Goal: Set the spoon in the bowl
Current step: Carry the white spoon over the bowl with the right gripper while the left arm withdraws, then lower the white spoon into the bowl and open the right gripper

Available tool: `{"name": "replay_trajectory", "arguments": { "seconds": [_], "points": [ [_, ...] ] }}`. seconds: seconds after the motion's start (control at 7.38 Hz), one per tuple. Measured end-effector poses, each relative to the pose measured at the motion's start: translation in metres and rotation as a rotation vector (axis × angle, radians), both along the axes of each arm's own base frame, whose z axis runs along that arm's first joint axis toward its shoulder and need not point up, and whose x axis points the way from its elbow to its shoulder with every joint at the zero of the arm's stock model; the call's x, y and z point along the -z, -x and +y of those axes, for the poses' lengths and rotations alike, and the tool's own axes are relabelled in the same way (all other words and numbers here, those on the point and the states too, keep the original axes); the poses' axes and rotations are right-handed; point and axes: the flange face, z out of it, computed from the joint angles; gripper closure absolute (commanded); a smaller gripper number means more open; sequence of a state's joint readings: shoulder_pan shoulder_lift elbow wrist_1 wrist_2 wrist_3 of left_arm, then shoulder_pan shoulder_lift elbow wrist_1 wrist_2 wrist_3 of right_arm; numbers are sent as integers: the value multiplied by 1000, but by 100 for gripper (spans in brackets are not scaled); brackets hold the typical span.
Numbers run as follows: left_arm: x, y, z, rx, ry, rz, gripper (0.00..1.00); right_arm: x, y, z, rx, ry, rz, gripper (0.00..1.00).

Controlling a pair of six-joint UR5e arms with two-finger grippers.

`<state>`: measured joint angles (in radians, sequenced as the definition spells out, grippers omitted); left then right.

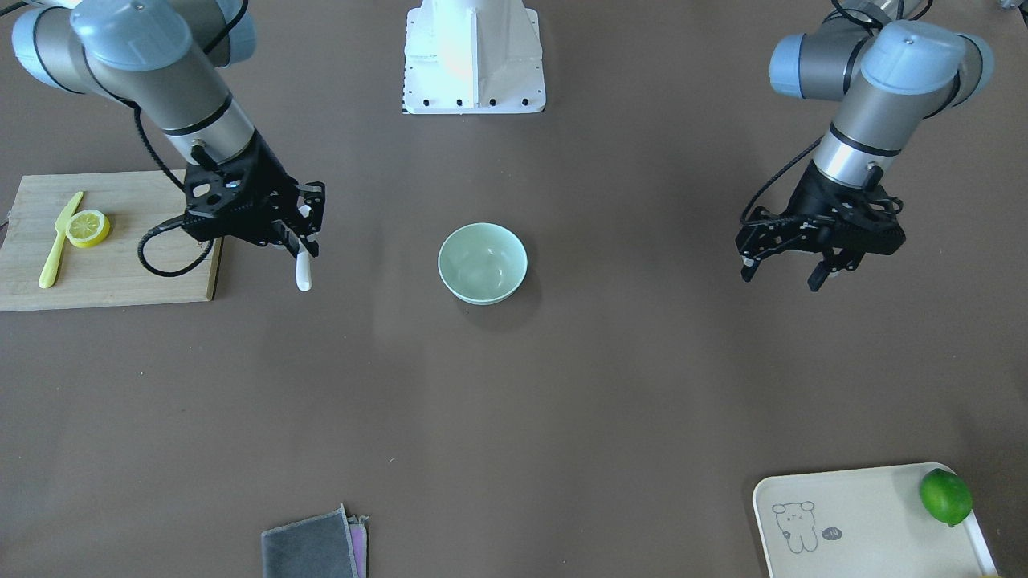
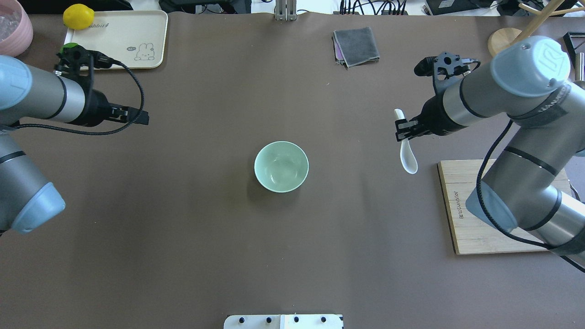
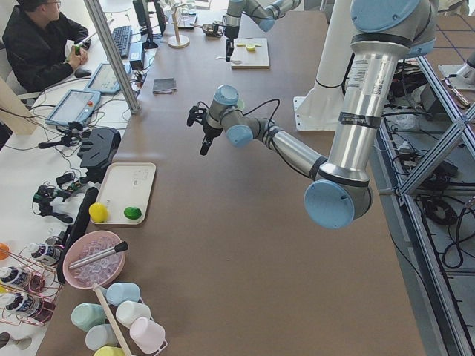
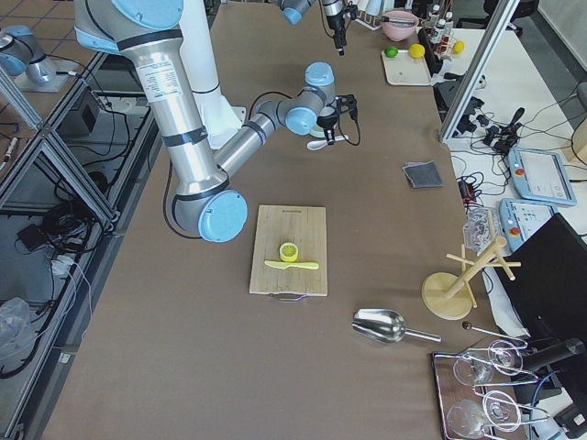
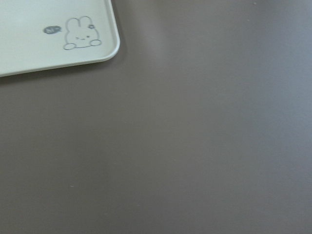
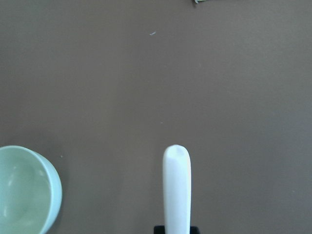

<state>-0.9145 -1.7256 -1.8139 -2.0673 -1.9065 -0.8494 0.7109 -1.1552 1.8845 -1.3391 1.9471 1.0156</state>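
Note:
My right gripper will let go of the white spoon inside the pale mint-green bowl (image 1: pixel 478 274) (image 6: pixel 20 187), against the rim facing the grey cloth.
The pale mint-green bowl (image 1: pixel 482 263) stands empty at the table's middle; it also shows in the overhead view (image 2: pixel 281 166) and at the right wrist view's lower left (image 6: pixel 24 190). My right gripper (image 1: pixel 299 241) is shut on the white spoon (image 1: pixel 303 274), held above the table between the bowl and the wooden board. In the overhead view the spoon (image 2: pixel 408 157) lies in the gripper (image 2: pixel 404 130) with its scoop toward me; its handle (image 6: pixel 176 190) points away in the right wrist view. My left gripper (image 1: pixel 781 278) is open and empty, well off to the bowl's other side.
A wooden cutting board (image 1: pixel 120 265) with a lemon slice (image 1: pixel 88 228) and a yellow knife (image 1: pixel 58 241) lies beside the right arm. A cream tray (image 1: pixel 867 522) with a lime (image 1: pixel 945 496) and a grey cloth (image 1: pixel 313 546) lie at the far edge.

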Motion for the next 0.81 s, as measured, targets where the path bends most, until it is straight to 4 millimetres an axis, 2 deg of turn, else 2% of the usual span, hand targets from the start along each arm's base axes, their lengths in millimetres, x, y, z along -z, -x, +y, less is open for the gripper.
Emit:
{"name": "replay_trajectory", "arguments": {
  "seconds": [0.27,0.68,0.81],
  "points": [
    [-48,31,6,31,24,-19,2,38,50,5,-64,7,-24,100],
    [-110,48,24,25,36,-45,2,75,129,1,-145,31,-24,100],
    [-121,51,26,21,31,-49,2,82,143,4,-153,41,-27,100]
  ]
}}
